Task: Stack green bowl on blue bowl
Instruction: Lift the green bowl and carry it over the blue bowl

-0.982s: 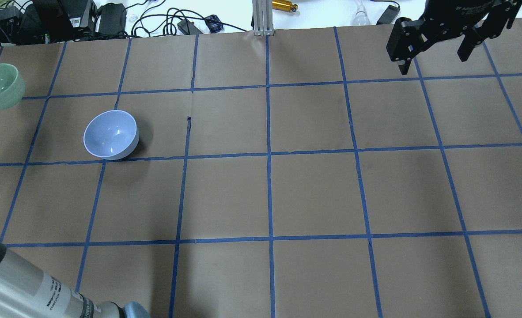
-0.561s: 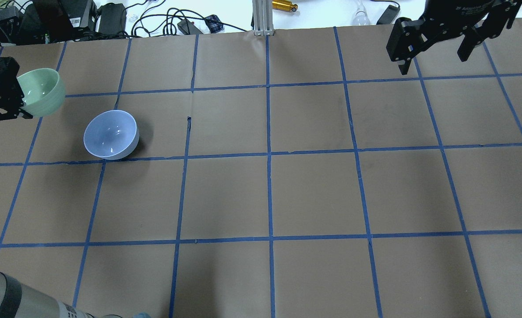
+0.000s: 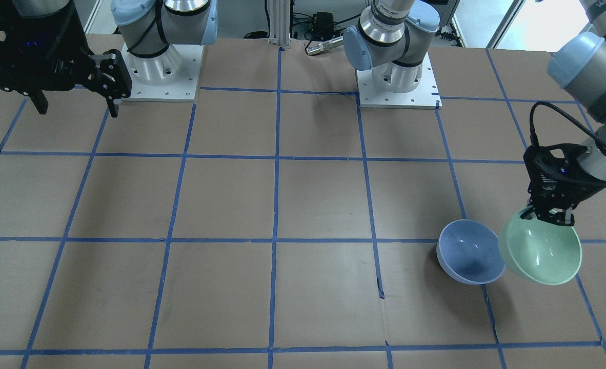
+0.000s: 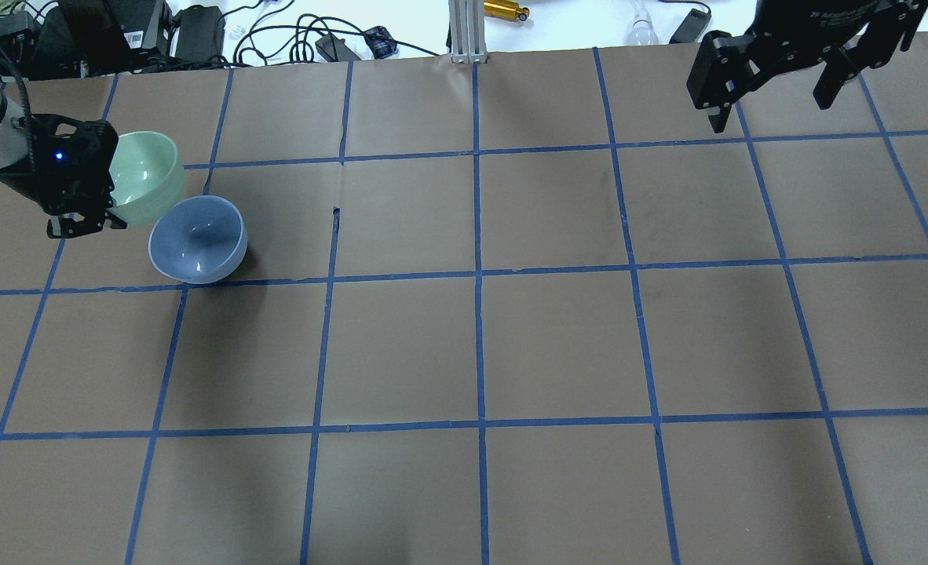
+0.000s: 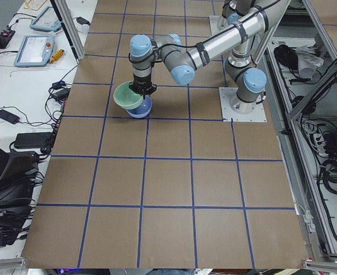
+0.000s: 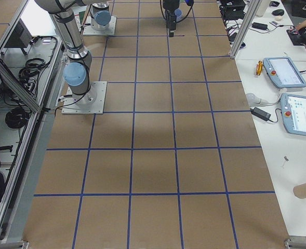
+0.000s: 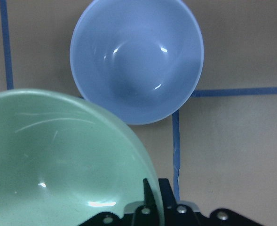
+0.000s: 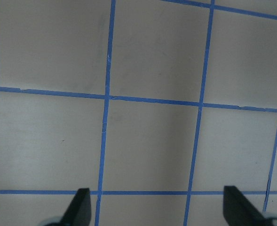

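The robot's left gripper will let go of the green bowl nested down inside the hollow of the blue bowl [image 3: 473,251] [image 7: 137,62].
The blue bowl [image 4: 196,238] stands upright on the table at the left [image 3: 470,251] [image 7: 136,59] [image 5: 139,107]. My left gripper [image 4: 87,220] [image 3: 548,218] is shut on the rim of the green bowl [image 4: 144,176] and holds it in the air, tilted, just beside the blue bowl [image 3: 540,248] [image 7: 63,160] [image 5: 125,95]. The green bowl's edge overlaps the blue bowl's rim in the overhead view. My right gripper [image 4: 774,98] [image 3: 75,105] is open and empty, high over the far right of the table; its fingertips [image 8: 79,207] show wide apart in the right wrist view.
The table is brown paper with a blue tape grid [image 4: 480,275]. Cables and power units [image 4: 197,31] lie beyond its far edge. Both arm bases [image 3: 395,77] stand at the robot's side. Teach pendants [image 6: 293,104] lie on a side bench.
My left gripper has carried the green bowl rightward from the table's left edge to right beside the blue bowl. The blue bowl and the right arm have not moved.
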